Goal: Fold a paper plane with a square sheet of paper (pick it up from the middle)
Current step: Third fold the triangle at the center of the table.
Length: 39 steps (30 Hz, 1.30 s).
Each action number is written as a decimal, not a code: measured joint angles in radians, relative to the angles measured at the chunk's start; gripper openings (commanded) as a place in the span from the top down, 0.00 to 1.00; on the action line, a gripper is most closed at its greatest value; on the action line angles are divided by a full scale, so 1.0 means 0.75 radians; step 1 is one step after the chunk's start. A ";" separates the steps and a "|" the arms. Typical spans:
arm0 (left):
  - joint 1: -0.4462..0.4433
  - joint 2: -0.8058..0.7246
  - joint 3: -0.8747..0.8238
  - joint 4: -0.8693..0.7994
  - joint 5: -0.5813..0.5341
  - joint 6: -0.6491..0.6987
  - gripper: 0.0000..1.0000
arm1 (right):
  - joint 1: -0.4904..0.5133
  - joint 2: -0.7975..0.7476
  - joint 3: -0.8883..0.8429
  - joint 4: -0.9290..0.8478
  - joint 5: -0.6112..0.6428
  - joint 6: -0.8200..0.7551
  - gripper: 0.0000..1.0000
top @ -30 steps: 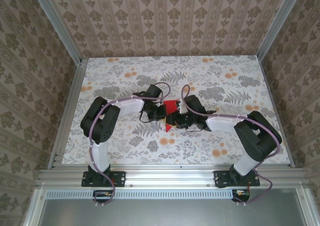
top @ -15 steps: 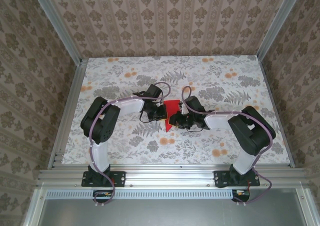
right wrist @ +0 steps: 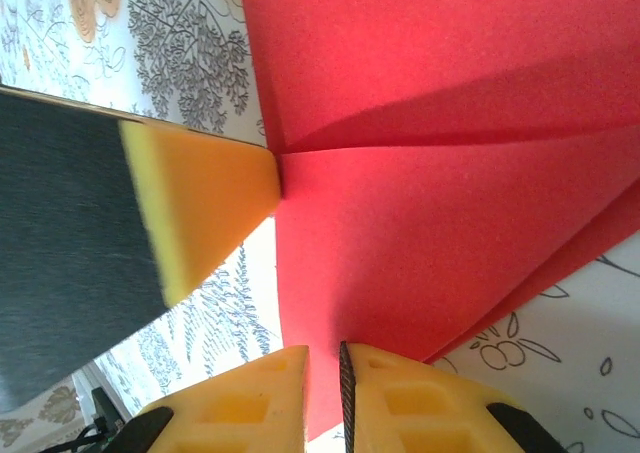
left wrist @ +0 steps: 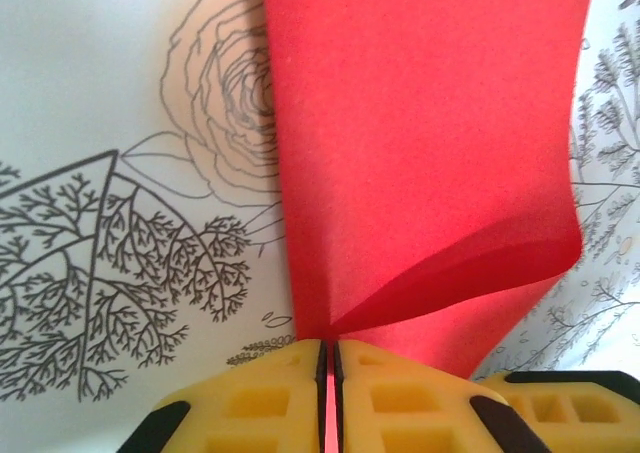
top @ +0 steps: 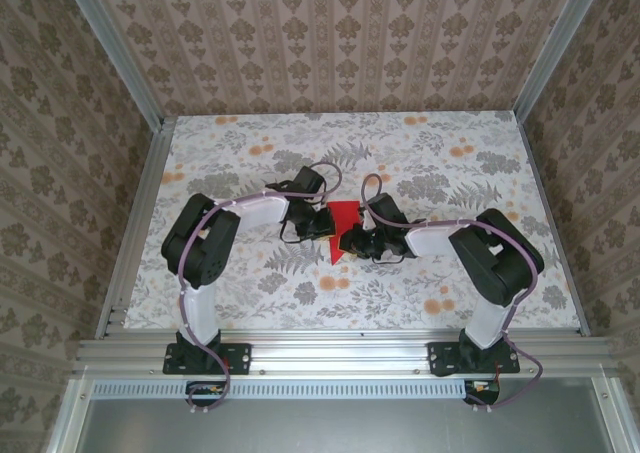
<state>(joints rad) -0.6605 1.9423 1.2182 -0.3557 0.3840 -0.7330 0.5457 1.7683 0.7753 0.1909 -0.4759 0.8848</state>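
The paper's flap gapes at the paper's edge opposite the left gripper, so the left gripper will take the paper's near point (top: 335, 259) to free the right gripper for that edge.
The square sheet of paper (top: 343, 217) is bright red and folded into layered flaps, with a point toward the near side. It is held just above the middle of the table between both grippers. My left gripper (top: 325, 224) comes in from the left. In the left wrist view the left gripper (left wrist: 330, 345) is shut on a thin edge where the paper's (left wrist: 420, 143) layers meet. My right gripper (top: 353, 241) comes in from the right. In its wrist view the right gripper (right wrist: 322, 351) is part open around the paper's (right wrist: 450, 213) near edge, with the left gripper's yellow finger (right wrist: 200, 208) touching the fold.
The floral table top (top: 250, 143) spreads out around the arms. Aluminium rails (top: 135, 223) and patterned walls (top: 330, 43) bound it on the left, right and back. Cables loop above both wrists (top: 325, 173).
The right arm's elbow has swung left toward the centre and its jaws have narrowed onto the paper. The paper now shows a wider, flatter red face. The left arm has stayed put.
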 measured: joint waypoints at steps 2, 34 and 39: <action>0.000 0.000 0.015 0.002 0.001 0.001 0.84 | 0.000 0.008 0.000 0.000 0.002 0.000 0.82; -0.072 -0.282 -0.424 0.374 -0.003 -0.156 0.91 | 0.001 0.060 0.084 -0.123 0.044 0.168 0.89; -0.095 -0.282 -0.426 0.393 0.016 -0.166 0.96 | 0.000 0.065 0.091 -0.126 0.046 0.188 0.92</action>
<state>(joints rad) -0.7319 1.7306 0.8989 -0.0608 0.3958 -0.8577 0.5457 1.8172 0.8433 0.0967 -0.4412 1.0260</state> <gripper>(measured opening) 0.061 0.084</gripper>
